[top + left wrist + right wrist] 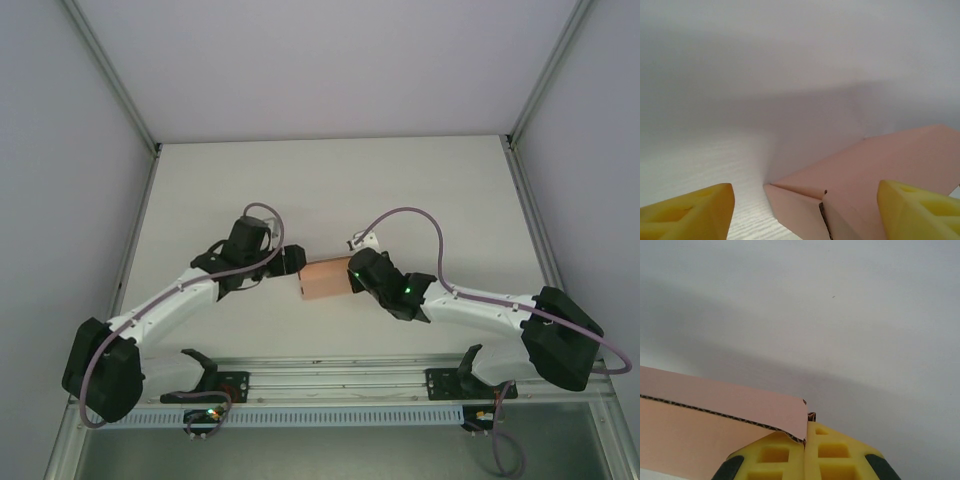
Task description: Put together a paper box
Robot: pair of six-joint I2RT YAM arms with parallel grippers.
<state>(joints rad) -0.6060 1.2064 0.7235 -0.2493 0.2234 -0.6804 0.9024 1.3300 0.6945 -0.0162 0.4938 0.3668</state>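
The paper box is pinched just at its corner by my right gripper, so I need to open that gripper wide and take the box's near end (346, 276) across its width before lifting.
The paper box (325, 279) is a small salmon-pink cardboard box sitting mid-table between the two arms. My right gripper (352, 276) is at its right side, shut on the box's wall: in the right wrist view the yellow fingers (785, 455) meet with the corrugated edge of the paper box (715, 405) pinched between them. My left gripper (296, 262) is at the box's left end and stands open. In the left wrist view its yellow fingertips (695, 207) are far apart, with the folded corner of the paper box (850, 180) lying between them, untouched.
The white table (330, 180) stretches behind the box to grey enclosure walls with aluminium posts (110, 75). A metal rail (340, 380) runs along the near edge at the arm bases.
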